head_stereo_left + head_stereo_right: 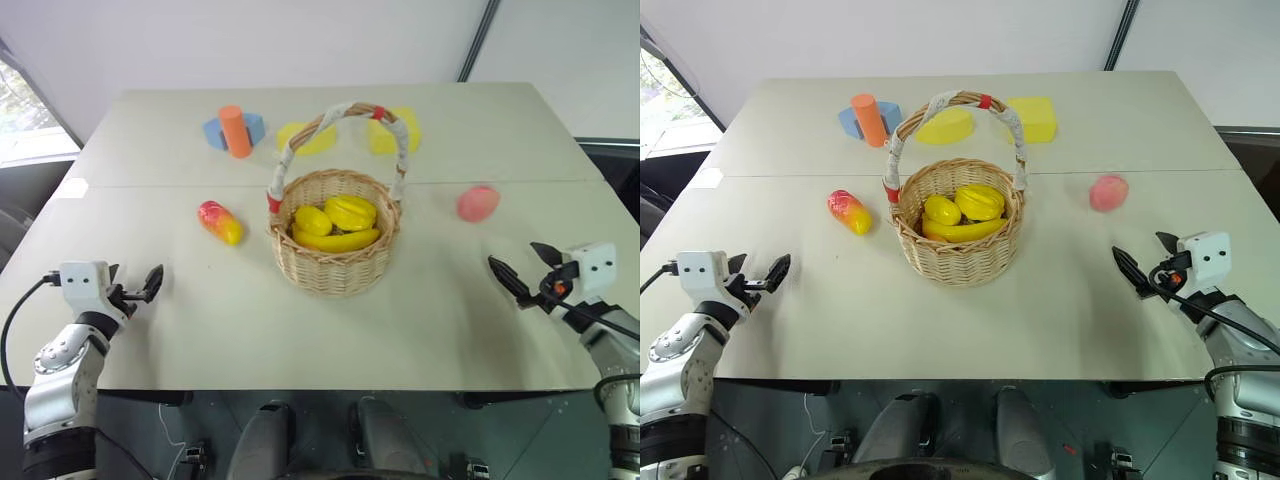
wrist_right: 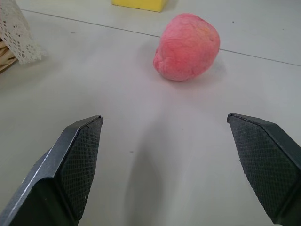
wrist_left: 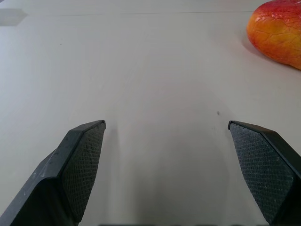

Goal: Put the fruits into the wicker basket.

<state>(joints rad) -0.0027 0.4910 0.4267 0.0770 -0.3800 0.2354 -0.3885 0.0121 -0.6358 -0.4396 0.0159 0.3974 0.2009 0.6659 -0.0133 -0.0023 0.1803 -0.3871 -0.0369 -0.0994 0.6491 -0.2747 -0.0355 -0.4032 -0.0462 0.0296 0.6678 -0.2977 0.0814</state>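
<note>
I need to close my left gripper on the yellow end point(image 1: 230, 230) of the oval red-and-yellow fruit that lies next to the wicker basket.
The wicker basket point(image 1: 332, 272) stands mid-table, its cloth-wrapped handle arching over it, with yellow toy fruits point(image 1: 338, 222) inside. An oval red-and-yellow fruit point(image 1: 220, 222) lies on the table to the basket's left; it also shows ahead of my left gripper point(image 3: 277, 30). A pink peach-like fruit point(image 1: 478, 203) point(image 2: 187, 47) lies to the basket's right, straight ahead of my right gripper. My left gripper point(image 1: 140, 285) hovers open near the front left of the table, holding nothing. My right gripper point(image 1: 514, 256) is open near the front right, also holding nothing.
At the back of the table stand an orange cylinder in front of a blue block point(image 1: 236, 131), and two flat yellow foam blocks point(image 1: 305, 137) point(image 1: 395, 130) behind the basket. The table's front edge point(image 1: 330, 385) runs just below both grippers.
</note>
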